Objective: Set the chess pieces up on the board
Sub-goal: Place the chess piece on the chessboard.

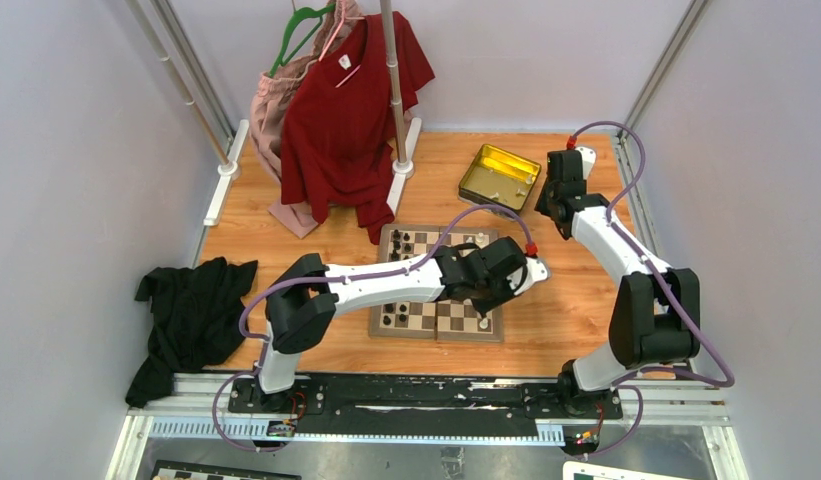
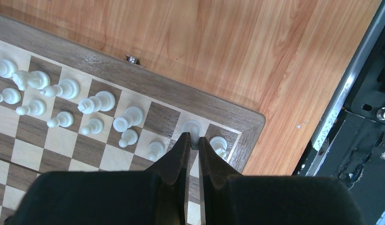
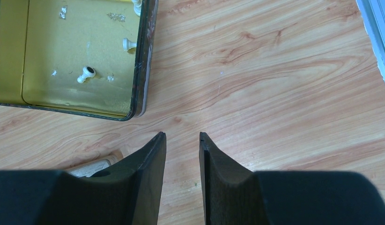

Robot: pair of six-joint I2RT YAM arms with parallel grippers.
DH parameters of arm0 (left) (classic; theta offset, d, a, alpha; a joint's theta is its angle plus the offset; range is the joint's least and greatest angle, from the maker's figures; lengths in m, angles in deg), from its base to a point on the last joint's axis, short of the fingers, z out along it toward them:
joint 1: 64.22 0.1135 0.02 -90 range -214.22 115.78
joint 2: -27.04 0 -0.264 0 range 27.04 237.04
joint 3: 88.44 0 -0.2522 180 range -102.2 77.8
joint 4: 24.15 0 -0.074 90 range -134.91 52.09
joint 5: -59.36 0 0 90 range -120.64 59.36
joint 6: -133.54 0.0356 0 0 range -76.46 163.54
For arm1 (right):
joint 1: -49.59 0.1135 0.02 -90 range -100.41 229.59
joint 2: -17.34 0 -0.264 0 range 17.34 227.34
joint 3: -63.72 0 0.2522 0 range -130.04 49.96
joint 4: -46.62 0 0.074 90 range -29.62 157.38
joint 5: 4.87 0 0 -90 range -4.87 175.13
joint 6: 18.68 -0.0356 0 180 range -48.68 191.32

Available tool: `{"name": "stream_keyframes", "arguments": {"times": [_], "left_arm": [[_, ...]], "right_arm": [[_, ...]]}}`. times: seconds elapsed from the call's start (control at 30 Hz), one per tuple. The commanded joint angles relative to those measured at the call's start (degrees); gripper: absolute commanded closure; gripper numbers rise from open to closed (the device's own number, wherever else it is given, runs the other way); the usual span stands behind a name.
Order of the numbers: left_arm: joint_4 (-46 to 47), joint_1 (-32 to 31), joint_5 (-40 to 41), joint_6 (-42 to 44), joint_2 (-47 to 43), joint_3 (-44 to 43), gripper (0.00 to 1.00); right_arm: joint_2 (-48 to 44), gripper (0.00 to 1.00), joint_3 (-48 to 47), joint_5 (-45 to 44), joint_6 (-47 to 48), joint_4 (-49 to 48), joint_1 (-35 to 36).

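Observation:
My left gripper is to release the white piece on the light edge square [image 1: 484, 311] [image 2: 190, 130], the one that is beside the chessboard's near corner piece.
The wooden chessboard [image 1: 426, 316] lies mid-table. In the left wrist view, several white chess pieces [image 2: 97, 102] stand in two rows along the board's [image 2: 181, 96] edge toward its corner. My left gripper [image 2: 193, 139] is over the board's near right corner [image 1: 486, 300]. It is shut on the top of a white piece [image 2: 192, 127] held just above a light square, beside another white piece [image 2: 219, 144] on the corner square. My right gripper [image 3: 182, 136] is open and empty over bare table, right of the gold tin [image 1: 544, 210].
The gold tin [image 3: 64, 51] holds loose white pieces [image 3: 86, 74] and sits behind the board [image 1: 499, 177]. Black pieces [image 1: 401, 243] stand on the board's left side. A red shirt [image 1: 346, 110] hangs on a rack at the back. A black cloth [image 1: 191, 310] lies left.

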Motion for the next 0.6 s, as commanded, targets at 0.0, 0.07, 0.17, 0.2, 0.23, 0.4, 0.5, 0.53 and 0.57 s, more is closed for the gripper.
{"name": "stream_keyframes", "arguments": {"times": [0.0, 0.07, 0.17, 0.2, 0.23, 0.4, 0.5, 0.53, 0.57], "left_arm": [[3.5, -0.4, 0.7, 0.0, 0.7, 0.0, 1.00], [4.0, -0.3, 1.7, -0.4, 0.7, 0.7, 1.00], [4.6, 0.1, 1.9, -1.1, 0.7, 1.5, 1.00], [4.7, 0.2, 1.6, -1.5, 0.7, 1.7, 1.00], [4.8, 0.5, 1.4, -1.7, 0.7, 2.0, 1.00], [5.9, 1.3, 1.1, -3.1, -0.1, 4.0, 1.00], [6.2, 1.6, 1.1, -3.5, -0.4, 4.8, 1.00], [6.2, 1.6, 1.1, -3.6, -0.4, 4.9, 1.00], [6.3, 1.7, 1.1, -3.7, -0.5, 5.2, 1.00]], "right_arm": [[0.8, 0.64, -1.5, 0.0, -0.4, -1.2, -1.1], [0.9, 0.64, -1.4, 0.1, -0.4, -1.4, -1.1], [1.2, 0.64, -1.5, 0.3, -0.4, -1.6, -1.1], [1.3, 0.64, -1.5, 0.3, -0.5, -1.5, -1.1], [1.4, 0.64, -1.5, 0.4, -0.5, -1.6, -1.1], [1.8, 0.64, -1.3, 0.8, -0.6, -1.7, -1.1], [2.1, 0.64, -1.4, 1.2, -0.8, -1.7, -1.1], [2.1, 0.64, -1.4, 1.3, -0.8, -1.7, -1.1], [2.2, 0.64, -1.4, 1.4, -0.8, -1.7, -1.1]]}}
